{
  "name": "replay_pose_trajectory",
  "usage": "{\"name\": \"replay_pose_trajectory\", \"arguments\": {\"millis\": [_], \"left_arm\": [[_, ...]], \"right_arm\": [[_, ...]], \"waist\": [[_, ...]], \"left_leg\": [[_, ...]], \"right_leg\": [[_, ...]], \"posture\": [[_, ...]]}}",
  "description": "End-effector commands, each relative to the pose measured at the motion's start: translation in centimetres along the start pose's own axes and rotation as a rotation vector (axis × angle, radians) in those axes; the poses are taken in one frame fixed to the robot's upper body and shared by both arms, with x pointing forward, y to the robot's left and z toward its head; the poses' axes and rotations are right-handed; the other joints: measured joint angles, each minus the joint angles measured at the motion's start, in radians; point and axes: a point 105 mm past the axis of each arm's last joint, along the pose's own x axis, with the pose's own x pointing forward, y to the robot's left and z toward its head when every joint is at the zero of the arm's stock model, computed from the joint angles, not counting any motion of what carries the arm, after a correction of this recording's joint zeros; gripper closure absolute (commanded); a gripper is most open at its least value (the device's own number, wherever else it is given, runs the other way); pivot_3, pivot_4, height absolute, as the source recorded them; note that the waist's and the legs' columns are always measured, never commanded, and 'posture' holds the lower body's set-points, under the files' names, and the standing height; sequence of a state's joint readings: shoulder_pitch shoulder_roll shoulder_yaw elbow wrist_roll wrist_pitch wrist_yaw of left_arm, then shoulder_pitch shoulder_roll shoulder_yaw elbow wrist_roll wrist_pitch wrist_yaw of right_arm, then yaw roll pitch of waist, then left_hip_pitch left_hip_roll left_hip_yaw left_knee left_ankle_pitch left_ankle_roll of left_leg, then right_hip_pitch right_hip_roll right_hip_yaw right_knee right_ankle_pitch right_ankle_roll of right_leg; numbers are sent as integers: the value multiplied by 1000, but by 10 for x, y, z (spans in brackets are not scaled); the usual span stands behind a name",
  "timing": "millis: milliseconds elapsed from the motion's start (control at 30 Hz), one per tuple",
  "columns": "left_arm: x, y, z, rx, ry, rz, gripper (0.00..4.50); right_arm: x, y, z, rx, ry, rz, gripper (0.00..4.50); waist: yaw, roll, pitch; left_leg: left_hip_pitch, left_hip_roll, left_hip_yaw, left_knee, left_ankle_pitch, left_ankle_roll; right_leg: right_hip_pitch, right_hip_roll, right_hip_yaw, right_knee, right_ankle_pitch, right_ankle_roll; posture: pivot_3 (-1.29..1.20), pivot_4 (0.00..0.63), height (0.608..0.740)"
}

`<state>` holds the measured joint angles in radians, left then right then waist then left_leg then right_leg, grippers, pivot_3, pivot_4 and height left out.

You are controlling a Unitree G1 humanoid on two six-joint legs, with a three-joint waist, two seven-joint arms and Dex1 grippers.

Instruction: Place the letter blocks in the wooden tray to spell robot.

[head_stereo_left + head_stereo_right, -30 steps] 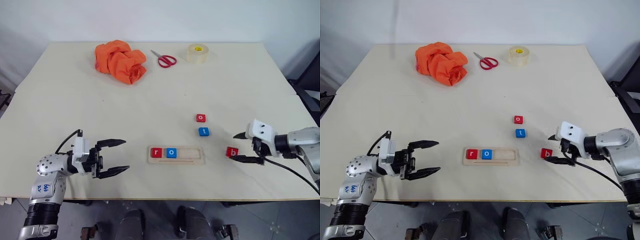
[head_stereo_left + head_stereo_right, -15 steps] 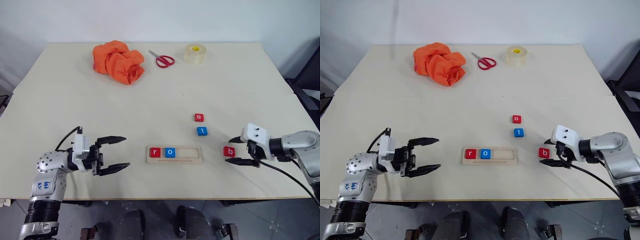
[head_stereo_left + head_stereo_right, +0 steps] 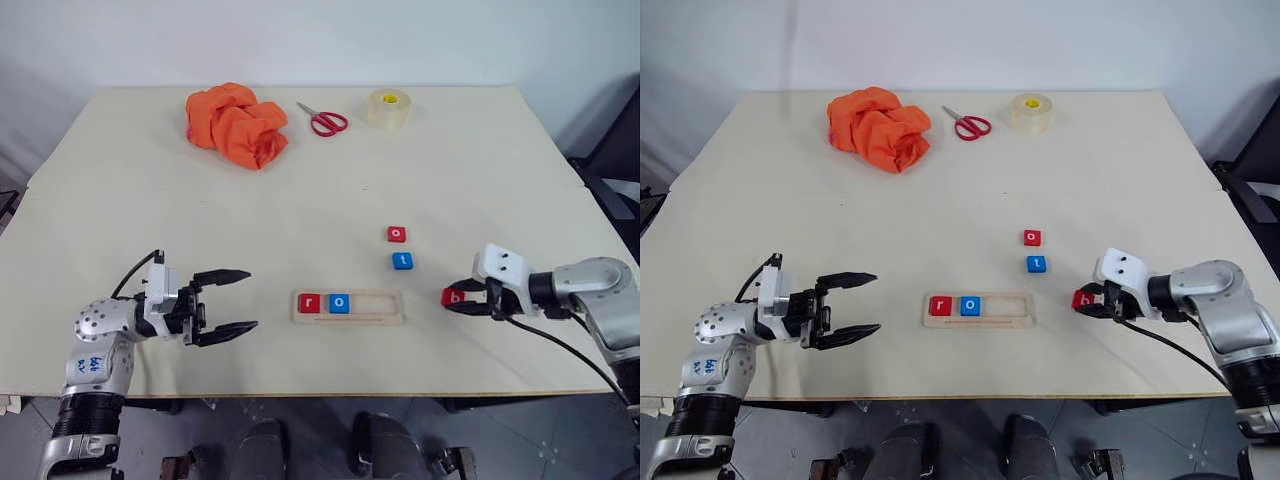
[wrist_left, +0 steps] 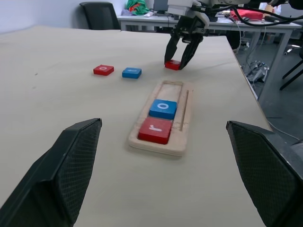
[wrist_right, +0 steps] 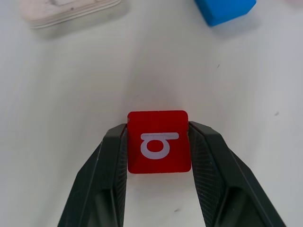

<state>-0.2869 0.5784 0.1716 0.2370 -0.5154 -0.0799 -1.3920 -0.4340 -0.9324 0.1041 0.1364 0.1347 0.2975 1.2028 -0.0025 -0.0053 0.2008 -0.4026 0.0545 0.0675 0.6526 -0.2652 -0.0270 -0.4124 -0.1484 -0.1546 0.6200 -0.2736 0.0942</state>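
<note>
My right gripper needs to let go of the red b block in the wooden tray's empty slot (image 3: 359,304) next to the blue o block.
The wooden tray (image 3: 386,304) lies near the table's front edge, with a red r block (image 3: 309,303) and a blue o block (image 3: 339,303) at its left end. A red o block (image 3: 397,234) and a blue t block (image 3: 402,261) lie loose behind it. To the tray's right, my right gripper (image 3: 451,300) is shut on the red b block (image 5: 158,142), which rests on the table with a finger against each side. My left gripper (image 3: 250,298) hangs open and empty left of the tray, pointing toward it.
At the table's far side lie a crumpled orange cloth (image 3: 238,122), red-handled scissors (image 3: 325,120) and a roll of tape (image 3: 388,107). The table's front edge (image 3: 330,395) runs just below both grippers.
My right gripper's fingers have closed from wide open onto the sides of the red b block. The left gripper stays open in place.
</note>
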Motion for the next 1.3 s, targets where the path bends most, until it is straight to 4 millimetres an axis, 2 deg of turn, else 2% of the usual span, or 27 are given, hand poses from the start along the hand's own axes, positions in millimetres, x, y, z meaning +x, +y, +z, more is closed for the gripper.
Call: {"name": "replay_pose_trajectory", "arguments": {"millis": [33, 167, 267, 567, 733, 933, 1033, 1300], "left_arm": [[0, 5, 3, 25, -2, -15, 0], [-1, 9, 2, 24, 1, -28, 0], [1, 9, 0, 24, 4, -49, 0], [5, 4, -4, 23, -2, -92, 0], [5, 0, -6, 17, 0, -107, 0], [3, -4, -6, 23, 1, -116, 0], [2, -6, -5, 26, 0, -117, 0], [0, -7, -4, 32, 5, -107, 0]], "right_arm": [[-9, -8, 28, -44, -56, -56, 3032], [-12, 0, 47, -58, -38, -39, 3032], [-10, 13, 74, -59, -81, -4, 3032], [18, 46, 106, -126, -60, 78, 3032], [38, 59, 115, -167, -47, 133, 3032], [58, 59, 115, -174, -13, 132, 3032], [63, 60, 120, -181, -24, 136, 3032], [74, 61, 114, -194, -5, 137, 3032]], "waist": [[1, 0, 0], [2, 0, 0], [1, 0, 0], [1, 0, 0], [-1, 0, 0], [-1, 0, 0], [0, 0, 0], [-1, 0, 0]], "left_leg": [[0, 0, 0, 0, 0, 0], [-1, 0, 1, -1, 0, 0], [-2, 0, 1, -1, 0, 0], [-2, 0, 1, -1, -1, 1], [-2, 0, 1, -1, -1, 1], [-2, 0, 1, 0, -1, 1], [-2, 0, 1, 0, -1, 1], [-2, 0, 1, -1, -1, 1]], "right_leg": [[-1, 0, 0, 0, 0, 0], [-2, 0, 0, 0, 0, 0], [-2, 0, 1, 0, 0, 0], [-2, 0, 1, 0, 0, 0], [-3, 0, 1, 0, 0, 0], [-3, 1, 2, 1, 0, 0], [-3, 1, 2, 1, 0, 0], [-3, 1, 2, 1, 0, 0]], "posture": [[0, 150, 740], [0, 150, 740], [0, 150, 740], [0, 150, 740], [0, 150, 740], [0, 150, 740], [0, 150, 740], [0, 150, 740]]}}
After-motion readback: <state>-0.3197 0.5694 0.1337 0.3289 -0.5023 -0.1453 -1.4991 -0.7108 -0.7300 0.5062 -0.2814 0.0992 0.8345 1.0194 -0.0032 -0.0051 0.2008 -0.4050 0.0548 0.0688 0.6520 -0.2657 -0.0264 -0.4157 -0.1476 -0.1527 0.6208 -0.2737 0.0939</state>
